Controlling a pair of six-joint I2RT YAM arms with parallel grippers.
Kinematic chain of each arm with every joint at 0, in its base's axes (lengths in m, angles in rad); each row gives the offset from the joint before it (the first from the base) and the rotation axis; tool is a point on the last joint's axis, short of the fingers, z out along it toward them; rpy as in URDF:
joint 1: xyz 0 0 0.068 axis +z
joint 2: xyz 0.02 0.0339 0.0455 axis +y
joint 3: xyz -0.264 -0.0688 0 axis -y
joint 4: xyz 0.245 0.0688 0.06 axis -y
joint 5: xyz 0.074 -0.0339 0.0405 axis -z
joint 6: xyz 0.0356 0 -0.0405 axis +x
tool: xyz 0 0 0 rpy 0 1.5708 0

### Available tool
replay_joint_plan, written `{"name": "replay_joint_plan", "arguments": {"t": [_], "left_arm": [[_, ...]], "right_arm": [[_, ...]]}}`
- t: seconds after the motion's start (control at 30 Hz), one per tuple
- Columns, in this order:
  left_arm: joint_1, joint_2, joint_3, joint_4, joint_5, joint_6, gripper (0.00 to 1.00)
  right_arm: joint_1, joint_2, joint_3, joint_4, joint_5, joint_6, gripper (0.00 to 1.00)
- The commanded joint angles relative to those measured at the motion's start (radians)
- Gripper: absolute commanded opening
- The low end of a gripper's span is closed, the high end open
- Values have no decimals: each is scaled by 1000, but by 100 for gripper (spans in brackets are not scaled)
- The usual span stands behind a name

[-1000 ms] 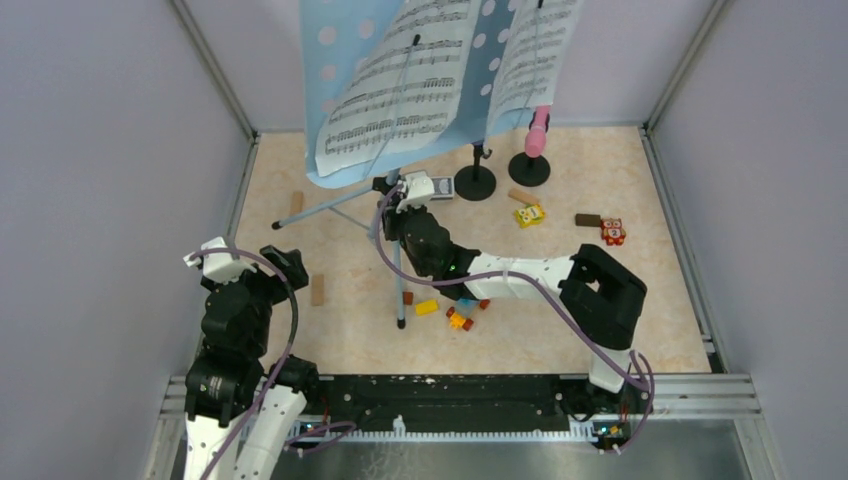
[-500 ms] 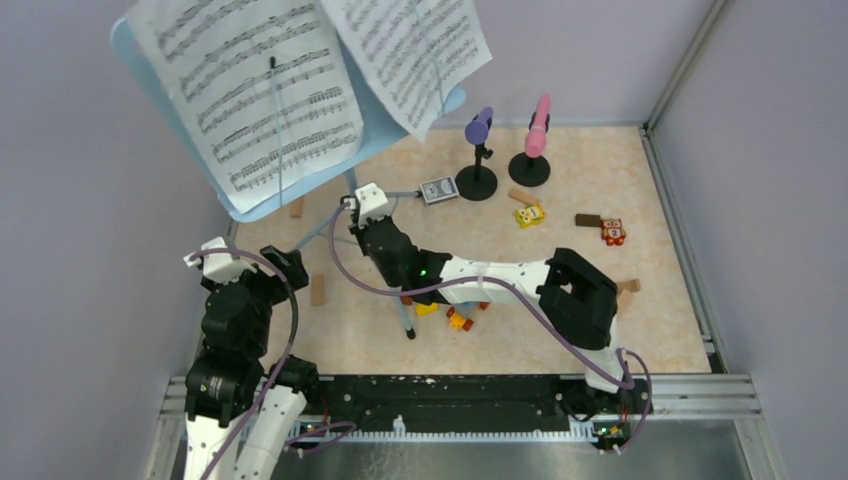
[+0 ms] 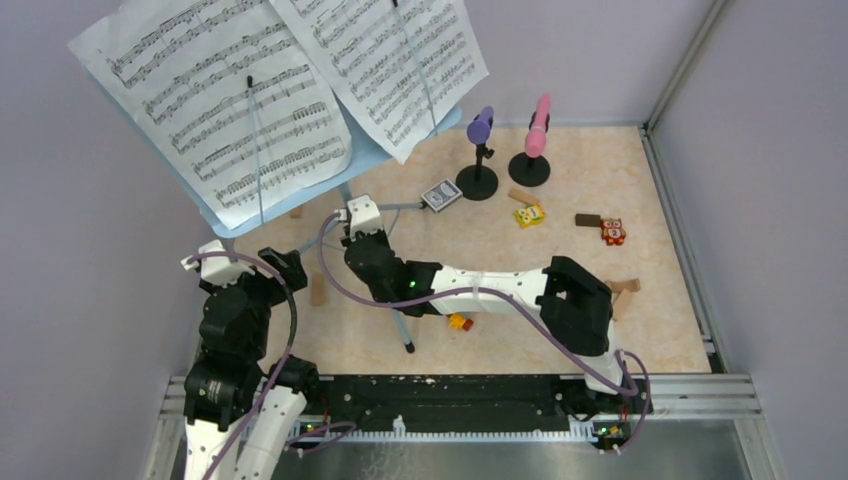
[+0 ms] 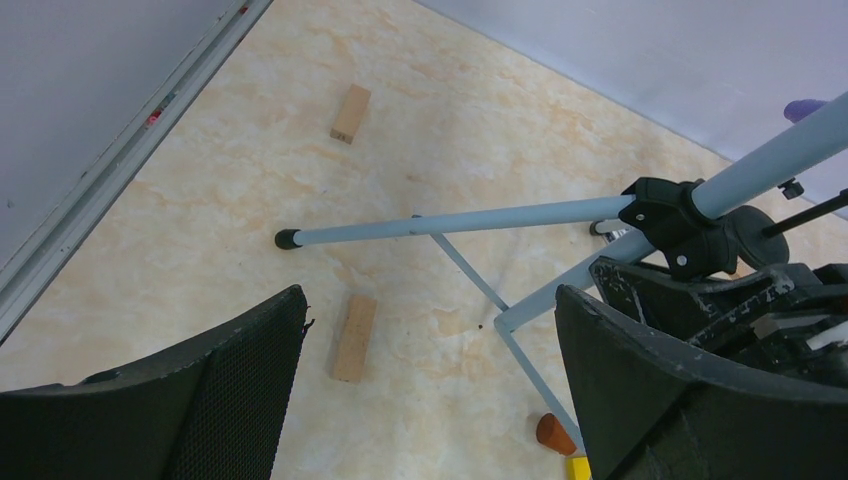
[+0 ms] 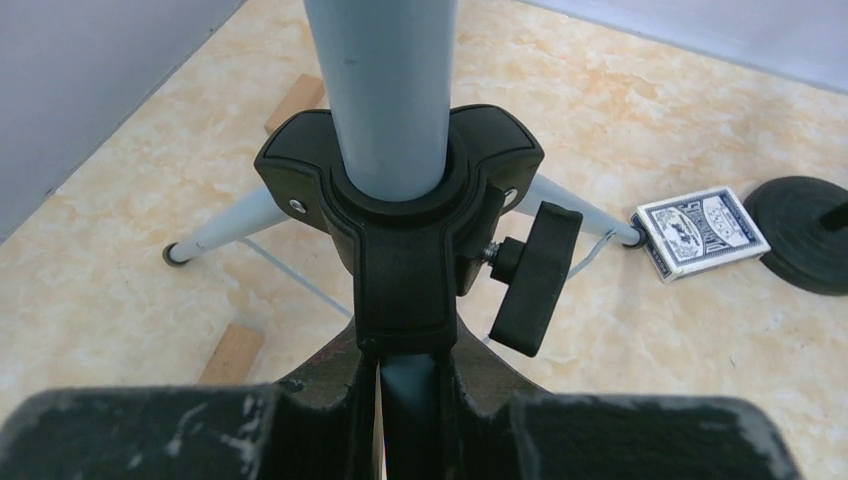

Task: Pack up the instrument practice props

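Next, my right gripper lets go of the music stand on the floor point(image 3: 457, 239) point(image 5: 705, 372), just in front of the blue-white card box.
The pale blue music desk point(image 3: 365, 158) leans over the far-left corner, carrying two white sheet-music pages point(image 3: 230, 100). My right gripper point(image 3: 362, 238) is shut on one of the stand's legs just below the black tripod hub point(image 5: 400, 200); the pole point(image 5: 380, 80) rises from the hub. The tripod legs point(image 4: 450, 218) spread over the floor. My left gripper point(image 4: 430, 300) is open and empty, near left, above a wooden block point(image 4: 355, 335); it also shows in the top view point(image 3: 245, 268). The purple microphone point(image 3: 481, 124) and pink microphone point(image 3: 540, 120) stand in black round-based holders point(image 3: 477, 184) at the back.
A blue-white card box point(image 3: 440, 195) lies by one leg's foot, next to the purple mic's base. Wooden blocks point(image 3: 318, 290) and toy bricks point(image 3: 530, 215), point(image 3: 613, 231), point(image 3: 460, 321) are scattered on the floor. Grey walls close in left, back and right.
The stand has swung left: the desk and pages went from top centre to top left. My right gripper moved left with the pole. The left arm has stayed put.
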Motion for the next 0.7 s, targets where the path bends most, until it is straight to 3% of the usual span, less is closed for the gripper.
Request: {"name": "replay_joint_plan", "arguments": {"t": [0.0,0.4,0.67], "left_arm": [[5,-15,-1,44,2,9,97],[2,-19,-3,43,2,8,97],[2,-19,-2,42,1,7,97]], "right_arm": [[68,-21,36,-196,86,97,0],[105,-78,-7,-453,190,382,0],[104,-142,-76,-575,271,455,0]]}}
